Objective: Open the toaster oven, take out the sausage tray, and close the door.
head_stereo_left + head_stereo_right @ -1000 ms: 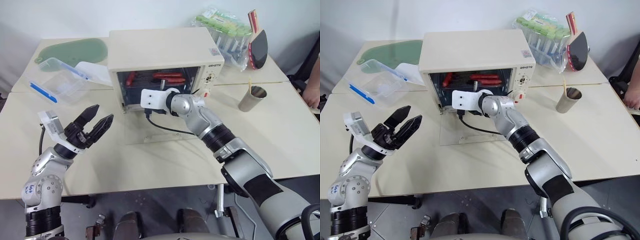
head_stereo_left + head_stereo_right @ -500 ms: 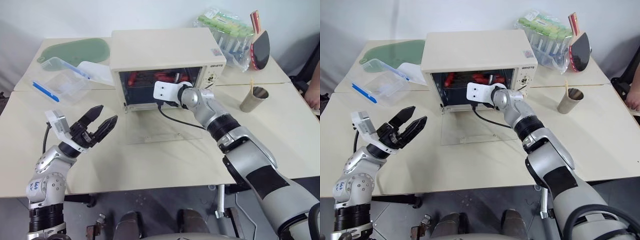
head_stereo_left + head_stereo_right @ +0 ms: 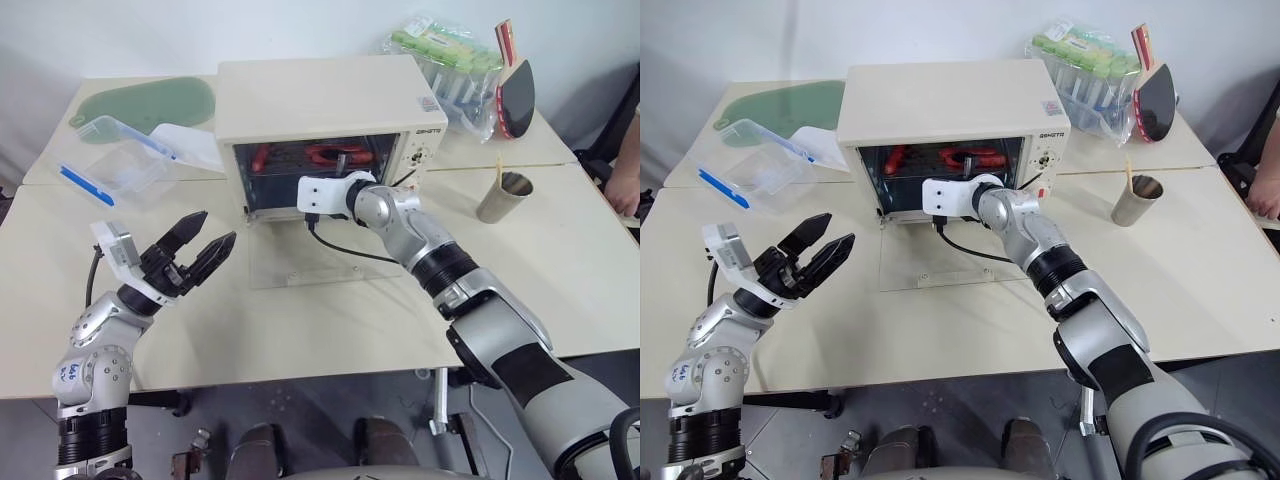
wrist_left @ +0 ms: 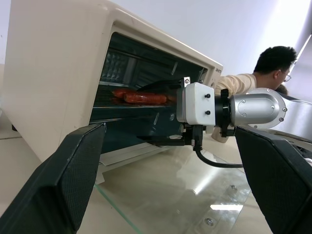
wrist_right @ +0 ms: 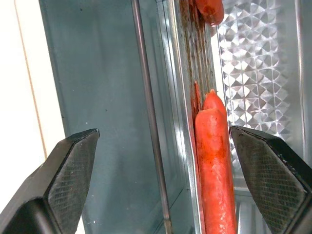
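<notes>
A red sausage is lying along the tray's front rim between the open fingers of my right gripper, so next my right gripper pinches the tray's rim alone (image 5: 189, 146) before it pulls.
The cream toaster oven (image 3: 320, 95) stands at the back of the table. Its glass door (image 3: 300, 262) is dropped open and lies flat on the table in front of it. Inside, the sausage tray (image 5: 187, 122) sits on the rack with red sausages (image 5: 214, 161) on it. My right gripper (image 5: 163, 141) reaches into the oven's mouth, open, and the tray's rim and one sausage show between its fingers without being gripped. Over the table left of the door, my left gripper (image 3: 212, 230) hovers open and holds nothing.
A clear plastic box with blue trim (image 3: 115, 165) and a green mat (image 3: 150, 100) lie at the back left. On the right are a metal cup (image 3: 503, 197), a bag of tubes (image 3: 455, 60) and a paddle (image 3: 518, 90). A person (image 3: 625, 170) sits at the right edge.
My right gripper has just drawn back a little and rolled slightly. The left gripper has edged a little to the right.
</notes>
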You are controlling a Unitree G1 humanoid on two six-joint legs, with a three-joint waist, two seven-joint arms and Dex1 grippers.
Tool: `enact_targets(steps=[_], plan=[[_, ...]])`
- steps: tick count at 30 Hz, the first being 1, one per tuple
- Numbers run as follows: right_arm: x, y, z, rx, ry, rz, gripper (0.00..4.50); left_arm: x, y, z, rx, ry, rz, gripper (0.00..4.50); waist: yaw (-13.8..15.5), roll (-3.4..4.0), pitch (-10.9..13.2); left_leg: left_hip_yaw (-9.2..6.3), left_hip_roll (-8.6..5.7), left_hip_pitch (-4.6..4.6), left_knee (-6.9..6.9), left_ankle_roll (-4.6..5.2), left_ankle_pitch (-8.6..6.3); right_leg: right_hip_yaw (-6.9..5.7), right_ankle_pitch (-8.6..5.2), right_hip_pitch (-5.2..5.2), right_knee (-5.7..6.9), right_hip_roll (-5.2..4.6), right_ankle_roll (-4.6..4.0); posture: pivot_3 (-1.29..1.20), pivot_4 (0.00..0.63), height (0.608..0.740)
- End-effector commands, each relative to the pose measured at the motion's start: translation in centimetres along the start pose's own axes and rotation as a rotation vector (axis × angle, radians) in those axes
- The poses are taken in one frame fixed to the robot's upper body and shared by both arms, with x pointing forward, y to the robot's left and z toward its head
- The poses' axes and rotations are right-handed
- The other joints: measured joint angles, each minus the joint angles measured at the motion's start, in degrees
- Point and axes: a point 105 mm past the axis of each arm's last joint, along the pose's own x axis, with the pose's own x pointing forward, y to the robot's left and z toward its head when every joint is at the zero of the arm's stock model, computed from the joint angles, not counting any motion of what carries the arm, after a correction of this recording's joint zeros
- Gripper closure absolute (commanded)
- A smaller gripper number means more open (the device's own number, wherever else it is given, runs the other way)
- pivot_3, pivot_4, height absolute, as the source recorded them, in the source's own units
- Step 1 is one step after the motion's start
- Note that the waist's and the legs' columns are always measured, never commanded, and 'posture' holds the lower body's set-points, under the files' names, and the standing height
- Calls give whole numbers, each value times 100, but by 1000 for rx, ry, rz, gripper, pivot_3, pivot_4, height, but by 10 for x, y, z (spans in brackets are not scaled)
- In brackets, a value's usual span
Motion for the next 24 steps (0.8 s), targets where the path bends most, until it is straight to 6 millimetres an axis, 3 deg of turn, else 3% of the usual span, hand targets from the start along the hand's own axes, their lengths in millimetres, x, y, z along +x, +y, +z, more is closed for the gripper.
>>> enact_targets(steps=[1, 14, 24], plan=[[1, 15, -2, 24, 14, 52, 379, 3, -1, 4, 29, -17, -14, 0, 0, 0, 0, 0, 0, 0, 0, 0, 0, 0, 0, 0, 0, 0, 0, 0, 150, 740], [8, -1, -3, 14, 63, 8, 4454, 5, 1, 4, 30, -19, -18, 0, -4, -2, -1, 23, 1, 33, -11, -2, -2, 15, 0, 15, 0, 0, 0, 0, 150, 740], [12, -10, -4, -41, 85, -30, 4454, 8, 2, 4, 31, -20, -21, 0, -12, -5, -3, 49, 6, 56, -9, -5, -2, 34, 0, 23, 0, 0, 0, 0, 150, 740]])
